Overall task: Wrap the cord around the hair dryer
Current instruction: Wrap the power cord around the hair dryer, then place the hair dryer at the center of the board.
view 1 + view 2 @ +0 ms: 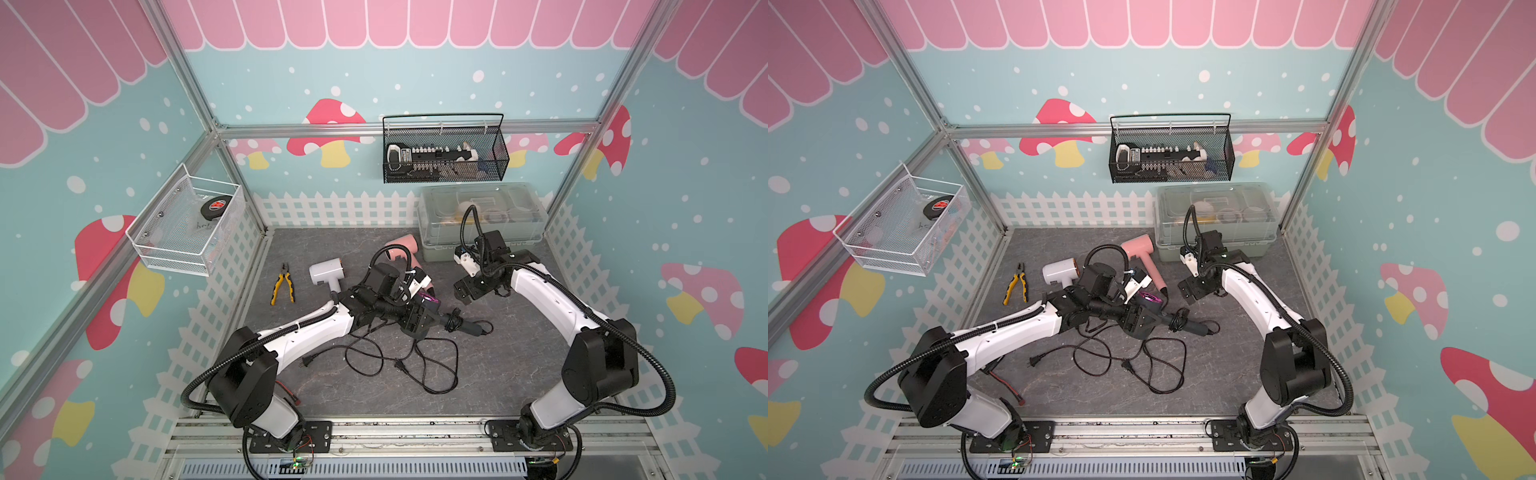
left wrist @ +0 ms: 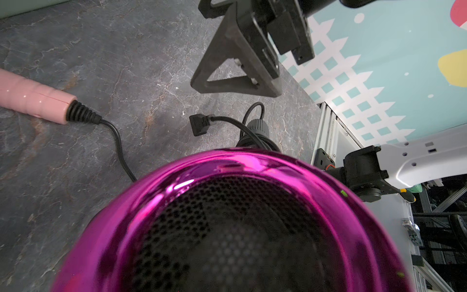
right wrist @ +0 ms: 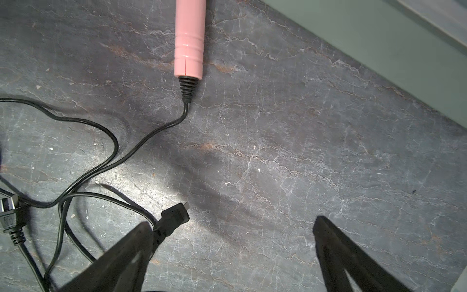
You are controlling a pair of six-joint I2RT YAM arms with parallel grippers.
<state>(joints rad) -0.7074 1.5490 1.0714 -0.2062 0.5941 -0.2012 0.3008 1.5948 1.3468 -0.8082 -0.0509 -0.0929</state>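
My right gripper needs to next take hold of the black hair dryer by the middle of the handle (image 1: 444, 318), over the wound cord.
My left gripper (image 1: 419, 321) is shut on the black hair dryer (image 1: 1177, 323), gripping its body at mid table. The dryer's shiny magenta ring (image 2: 242, 182) and mesh fill the left wrist view and hide the jaws. Its handle (image 1: 463, 324) points right, with black cord (image 1: 453, 319) wound round it. The cord's plug (image 2: 199, 124) sticks out above the table from the coils round the handle. My right gripper (image 1: 465, 291) hangs open a little beyond the handle, nothing between its fingers (image 3: 328, 242); the plug (image 3: 177, 217) lies beside one finger.
A pink dryer (image 1: 401, 245) and a white dryer (image 1: 326, 272) lie behind, their loose cords (image 1: 432, 368) looping over the front of the table. Yellow pliers (image 1: 282, 284) lie left. A lidded plastic box (image 1: 482, 245) stands back right. Mesh baskets (image 1: 444, 176) hang on the walls.
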